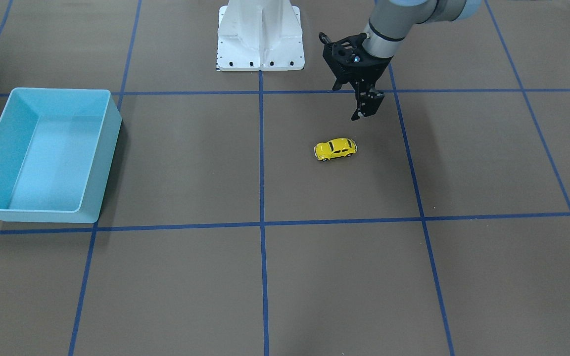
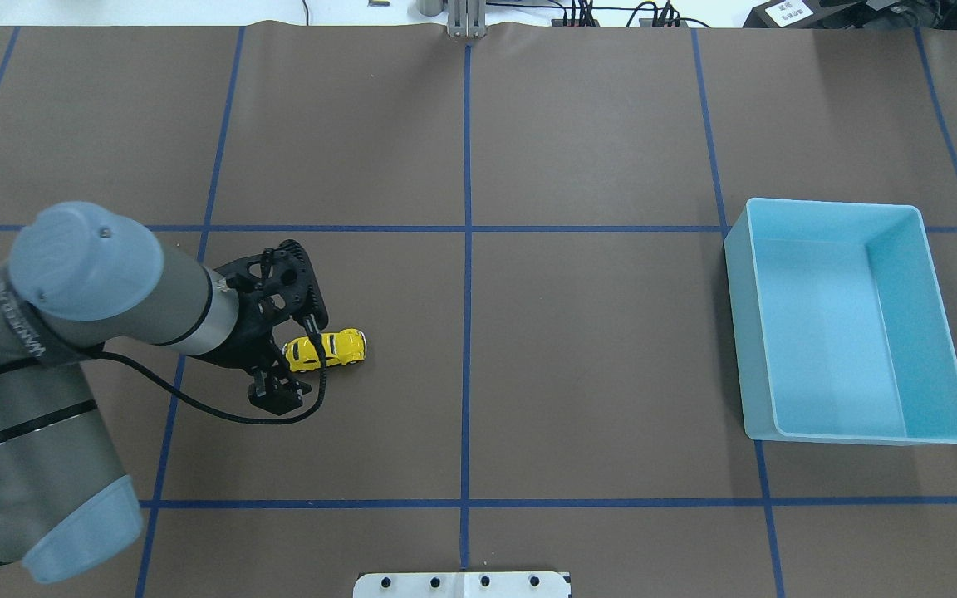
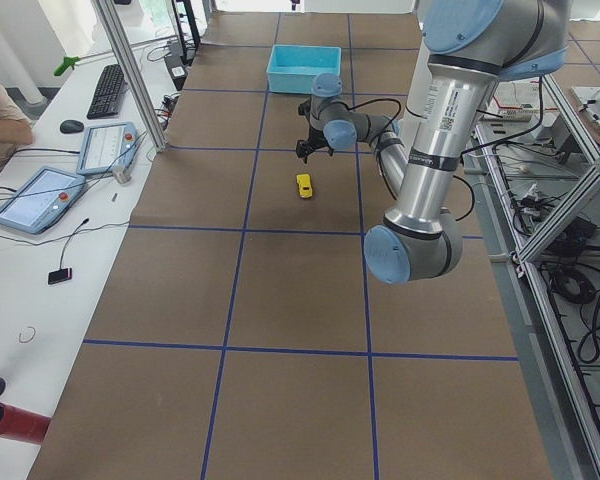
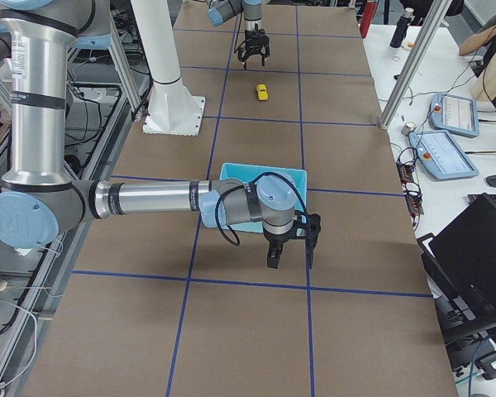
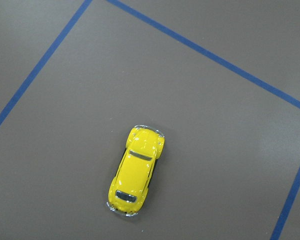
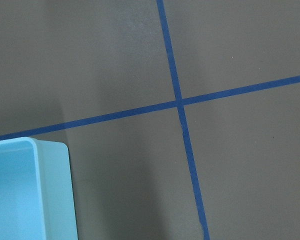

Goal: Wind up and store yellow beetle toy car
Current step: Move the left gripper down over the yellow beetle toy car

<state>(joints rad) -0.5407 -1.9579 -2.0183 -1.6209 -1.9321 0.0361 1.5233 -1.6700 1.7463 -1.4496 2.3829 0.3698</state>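
The left gripper will next close on the sides (image 1: pixel 333 155) (image 5: pixel 123 164) of the yellow beetle toy car, around the doors just behind its front wheels.
The yellow beetle toy car (image 1: pixel 335 149) stands on its wheels on the brown table, free of any grip. It also shows as the car (image 2: pixel 337 346) from overhead and fills the lower middle of the left wrist view (image 5: pixel 136 171). My left gripper (image 1: pixel 348 103) hangs open just above and behind it, touching nothing. My right gripper (image 4: pixel 290 251) hovers over the table beside the near corner of the light blue bin (image 4: pixel 231 170). It shows only in that side view, so I cannot tell whether it is open or shut.
The blue bin (image 2: pixel 736 332) sits empty on the robot's right side; its corner (image 6: pixel 50 195) shows in the right wrist view. The white robot base (image 1: pixel 260 34) stands at the table's edge. Tablets and a keyboard (image 3: pixel 108 90) lie on a side desk beside a person's arm (image 3: pixel 0 115).
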